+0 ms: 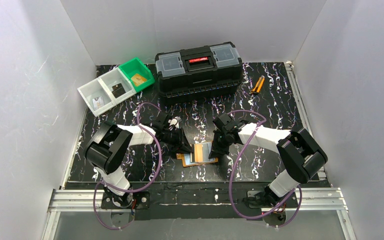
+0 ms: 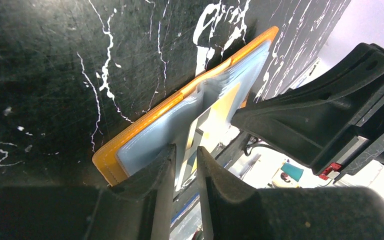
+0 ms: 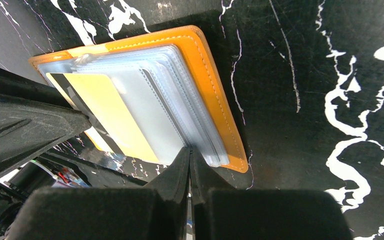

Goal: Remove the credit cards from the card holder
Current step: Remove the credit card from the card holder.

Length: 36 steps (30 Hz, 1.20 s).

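The gold card juts only partway from its pocket, so my left gripper should retake the card's free edge (image 2: 186, 156) and pull while my right gripper pins the leaf.
The orange card holder (image 1: 200, 154) lies open on the black marbled table between both grippers. Its clear bluish pockets stand fanned up. In the right wrist view the holder (image 3: 215, 90) shows a gold-tan credit card (image 3: 105, 115) in a raised pocket, with a dark edge beside it. My right gripper (image 3: 190, 150) is shut on the edge of a plastic pocket leaf; it also shows in the top view (image 1: 219, 148). My left gripper (image 2: 185, 150) is narrowly open, its jaws either side of the raised pocket holding the gold card (image 2: 220, 107). It also shows from above (image 1: 184, 145).
A black toolbox (image 1: 198, 67) stands at the back centre. An orange utility knife lies to its right. White bins (image 1: 102, 92) and a green bin (image 1: 136, 74) at the back left hold cards. White walls enclose the table.
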### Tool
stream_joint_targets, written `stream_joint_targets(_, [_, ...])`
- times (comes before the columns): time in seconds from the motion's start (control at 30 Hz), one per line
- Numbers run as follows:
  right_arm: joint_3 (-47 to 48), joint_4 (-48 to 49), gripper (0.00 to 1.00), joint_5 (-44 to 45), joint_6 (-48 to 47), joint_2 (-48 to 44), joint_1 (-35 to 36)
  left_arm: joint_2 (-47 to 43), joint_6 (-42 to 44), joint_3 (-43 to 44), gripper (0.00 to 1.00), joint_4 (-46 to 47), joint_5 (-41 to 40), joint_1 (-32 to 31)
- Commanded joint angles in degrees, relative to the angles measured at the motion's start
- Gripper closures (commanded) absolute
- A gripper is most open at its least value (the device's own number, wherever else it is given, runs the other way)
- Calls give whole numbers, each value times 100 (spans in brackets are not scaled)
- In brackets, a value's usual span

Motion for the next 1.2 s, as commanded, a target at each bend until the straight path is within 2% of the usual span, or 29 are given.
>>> stream_joint_targets(0.0, [-154,-342,94,503,-184,363,42,161,48,5,77,-85,-1,-14])
stream_joint_targets(0.37, [-152,-317,95,477,-190,417,43,260,-419,-144,77,567,136,-131])
stream_joint_targets(0.43, [-160,-314,95,481,-182,418,43,244,-475,-159,82,634,163,-129])
stream_joint_targets(0.57, [-163,-306,95,477,-187,429,43,204,-485,-118,99,573,162,-134])
stream_joint_targets(1.17, [-264,-276,94,523,-114,329,43,-867,553,163,100,-1468,-642,57])
